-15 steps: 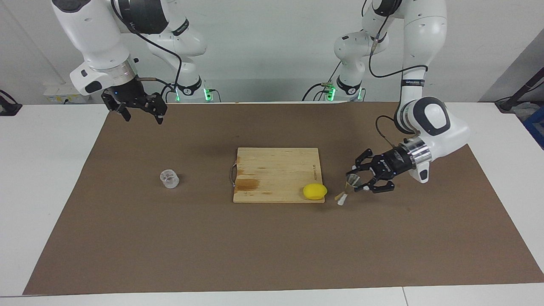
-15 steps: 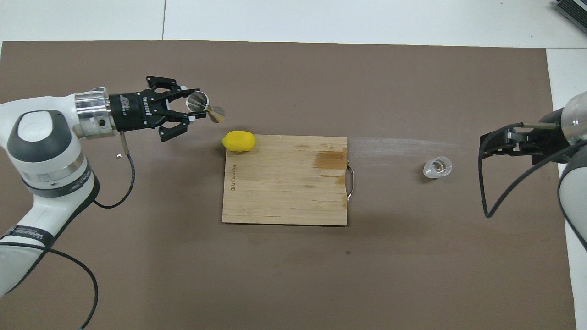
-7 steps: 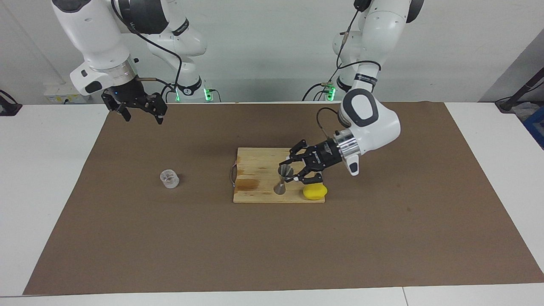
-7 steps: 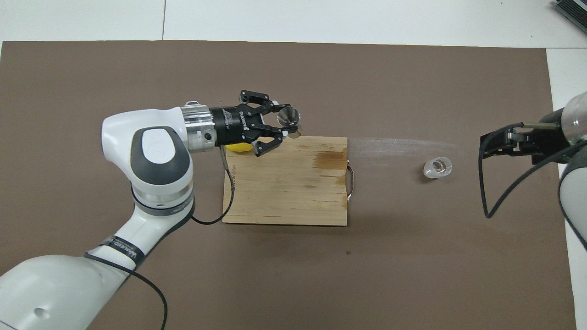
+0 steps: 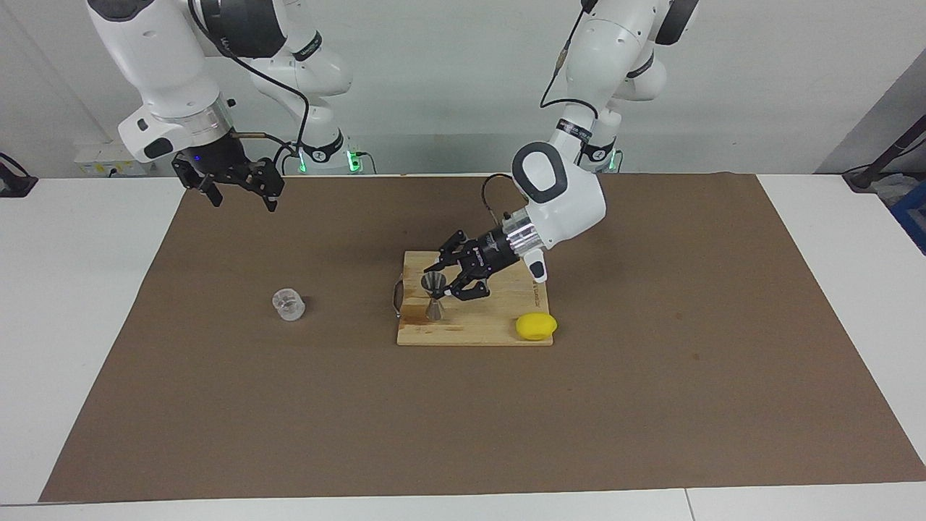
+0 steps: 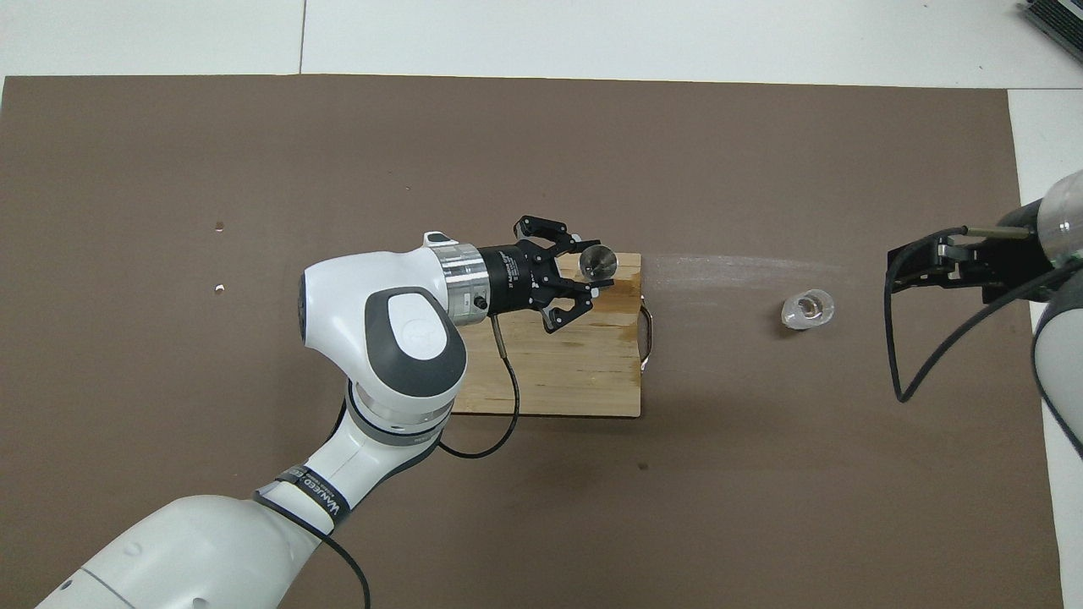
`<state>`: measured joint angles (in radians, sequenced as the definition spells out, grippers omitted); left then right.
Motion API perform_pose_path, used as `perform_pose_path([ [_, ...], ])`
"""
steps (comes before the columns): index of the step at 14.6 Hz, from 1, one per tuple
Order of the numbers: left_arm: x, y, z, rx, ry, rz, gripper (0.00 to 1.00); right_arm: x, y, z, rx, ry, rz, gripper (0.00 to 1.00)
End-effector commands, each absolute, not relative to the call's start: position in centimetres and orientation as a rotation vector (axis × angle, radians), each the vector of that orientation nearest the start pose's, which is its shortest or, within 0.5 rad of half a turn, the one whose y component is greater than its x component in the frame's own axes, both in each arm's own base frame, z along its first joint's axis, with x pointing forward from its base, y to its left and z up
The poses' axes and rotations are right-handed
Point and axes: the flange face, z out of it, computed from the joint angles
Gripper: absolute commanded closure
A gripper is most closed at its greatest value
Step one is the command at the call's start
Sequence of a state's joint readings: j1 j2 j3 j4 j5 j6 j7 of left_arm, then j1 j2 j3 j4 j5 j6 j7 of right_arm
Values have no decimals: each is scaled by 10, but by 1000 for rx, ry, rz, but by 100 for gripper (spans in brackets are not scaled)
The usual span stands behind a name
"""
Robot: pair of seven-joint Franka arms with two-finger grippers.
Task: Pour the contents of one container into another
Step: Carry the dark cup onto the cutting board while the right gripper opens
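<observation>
My left gripper is to release the silvery hourglass jigger, now upright at the board's corner, just inside the cutting board's far corner (image 6: 593,283) on the side of the metal handle.
The silvery hourglass jigger (image 5: 434,298) is held upright just above the cutting board's (image 5: 481,329) corner toward the right arm's end. My left gripper (image 5: 440,284) is shut on its upper cone; the foot is still a little above the board. In the overhead view the jigger (image 6: 598,261) shows in the left gripper (image 6: 593,269). The small clear cup (image 5: 289,305) stands on the brown mat toward the right arm's end, also seen from overhead (image 6: 808,309). My right gripper (image 5: 240,192) waits open above the mat, nearer to the robots than the cup; only its tip (image 6: 898,267) shows from overhead.
A yellow lemon (image 5: 536,326) lies at the board's corner toward the left arm's end; the left arm hides it from overhead. The board (image 6: 575,376) has a metal handle (image 6: 649,337) on the side toward the cup.
My left gripper has carried the jigger from above the mat beside the lemon over the board to the corner nearest the cup. The right arm and cup have not moved.
</observation>
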<state>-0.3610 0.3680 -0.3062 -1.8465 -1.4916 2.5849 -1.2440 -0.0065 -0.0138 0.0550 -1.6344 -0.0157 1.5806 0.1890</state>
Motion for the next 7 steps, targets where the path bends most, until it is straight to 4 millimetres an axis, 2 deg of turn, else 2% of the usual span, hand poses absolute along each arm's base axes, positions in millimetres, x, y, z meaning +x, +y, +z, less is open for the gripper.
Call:
perform_pose_path([
  [1, 537, -380, 348, 1297, 1777, -845, 100, 543, 20, 604, -3162, 250, 80, 0],
  [5, 531, -380, 341, 1308, 1787, -850, 100, 536, 23, 604, -3163, 253, 145, 0],
  [6, 530, -381, 340, 1310, 1787, -854, 100, 536, 23, 602, -3162, 256, 150, 9],
  [7, 530, -382, 340, 1311, 1786, -855, 100, 537, 22, 602, -3162, 263, 136, 14],
])
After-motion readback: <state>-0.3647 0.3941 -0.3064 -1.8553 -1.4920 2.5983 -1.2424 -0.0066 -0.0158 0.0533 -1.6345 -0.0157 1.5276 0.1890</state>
